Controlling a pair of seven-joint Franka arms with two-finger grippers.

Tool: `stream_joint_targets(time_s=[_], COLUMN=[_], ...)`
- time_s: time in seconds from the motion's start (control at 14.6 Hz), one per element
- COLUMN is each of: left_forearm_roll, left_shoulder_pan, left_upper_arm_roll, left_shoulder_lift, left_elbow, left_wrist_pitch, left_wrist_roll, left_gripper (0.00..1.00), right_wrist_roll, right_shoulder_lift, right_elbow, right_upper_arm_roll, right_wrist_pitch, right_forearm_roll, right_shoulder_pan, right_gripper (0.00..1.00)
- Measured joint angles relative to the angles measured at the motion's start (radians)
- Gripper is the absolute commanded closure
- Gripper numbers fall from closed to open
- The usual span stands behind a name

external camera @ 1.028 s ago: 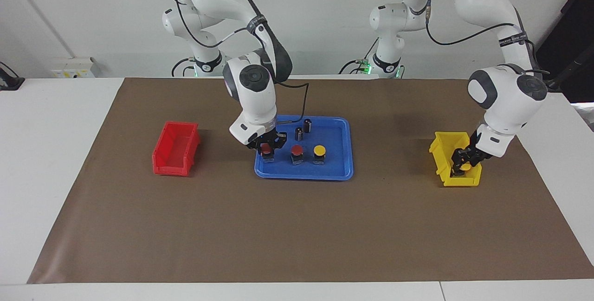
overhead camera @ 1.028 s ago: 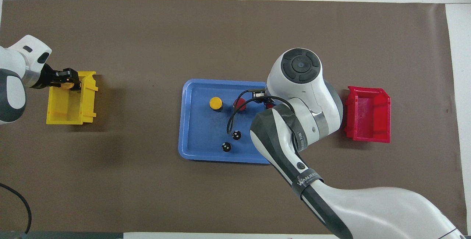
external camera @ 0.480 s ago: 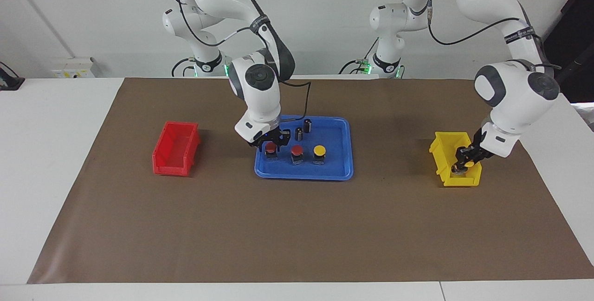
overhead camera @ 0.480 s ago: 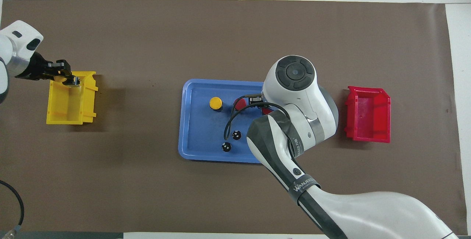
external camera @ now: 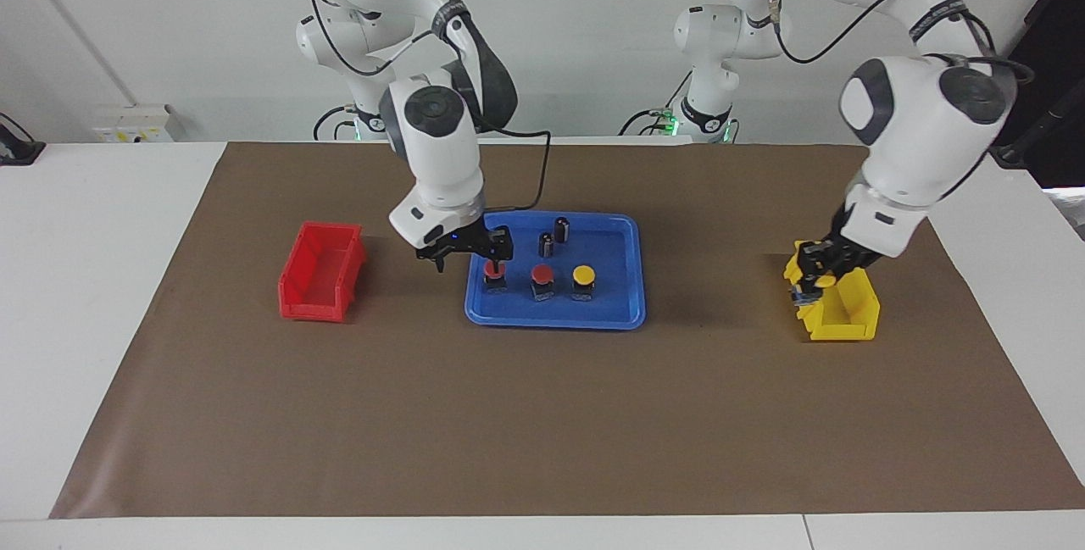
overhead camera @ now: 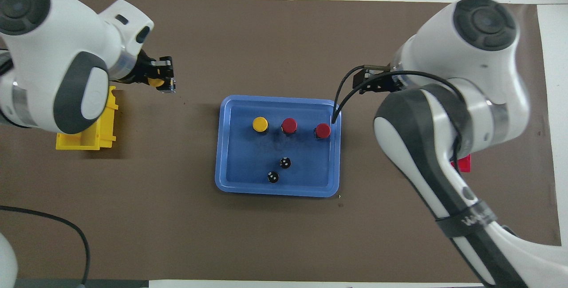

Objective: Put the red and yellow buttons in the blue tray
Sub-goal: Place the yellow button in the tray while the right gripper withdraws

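Note:
The left gripper will release its yellow button in the blue tray [overhead camera: 233, 126], between the standing yellow button and the tray's rim near the bin.
The blue tray [external camera: 610, 300] [overhead camera: 239, 163] lies mid-table. In it stand a row of three buttons: a yellow one [external camera: 582, 275] [overhead camera: 260, 124], a red one [external camera: 542, 275] [overhead camera: 289, 124] and a second red one [external camera: 494, 270] [overhead camera: 322, 130]. My right gripper [external camera: 469, 253] [overhead camera: 367, 82] hangs open and empty, just above the tray's rim at the right arm's end, beside that second red button. My left gripper [external camera: 815, 277] [overhead camera: 163, 80] is shut on another yellow button [external camera: 824, 280] [overhead camera: 155, 82], raised over the tray-side edge of the yellow bin.
Two dark capless cylinders [external camera: 547, 243] [overhead camera: 285, 162] stand in the tray, nearer to the robots than the buttons. The yellow bin [external camera: 839, 313] [overhead camera: 95, 132] sits toward the left arm's end. A red bin [external camera: 322, 270] sits toward the right arm's end. A brown mat [external camera: 542, 414] covers the table.
The right gripper opened, left the red button standing in the tray and rose toward the red bin. The left gripper lifted a yellow button out of the yellow bin toward the tray.

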Motion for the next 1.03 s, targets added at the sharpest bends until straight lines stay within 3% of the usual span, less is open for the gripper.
stream_joint_targets(time_s=[0.21, 0.48, 1.03], left_forearm_roll=[-0.014, -0.028, -0.042], left_shoulder_pan=[-0.105, -0.166, -0.211], left_upper_arm_roll=[-0.001, -0.002, -0.002], left_shoulder_lift=[0.007, 0.012, 0.011], left_elbow=[-0.058, -0.186, -0.265], left_wrist_pitch=[0.067, 0.189, 0.253], left_wrist_roll=[-0.061, -0.064, -0.064], left_gripper=[0.99, 0.99, 0.98], right_wrist_roll=[-0.060, -0.153, -0.339], right_shoulder_lift=[-0.070, -0.147, -0.156], right_elbow=[0.072, 0.107, 0.123], right_upper_arm_roll=[-0.001, -0.001, -0.001], right_wrist_pitch=[-0.147, -0.273, -0.347], right_forearm_roll=[-0.003, -0.007, -0.049], right_shoulder_pan=[-0.108, -0.212, -0.352], right_gripper=[0.00, 0.00, 0.00])
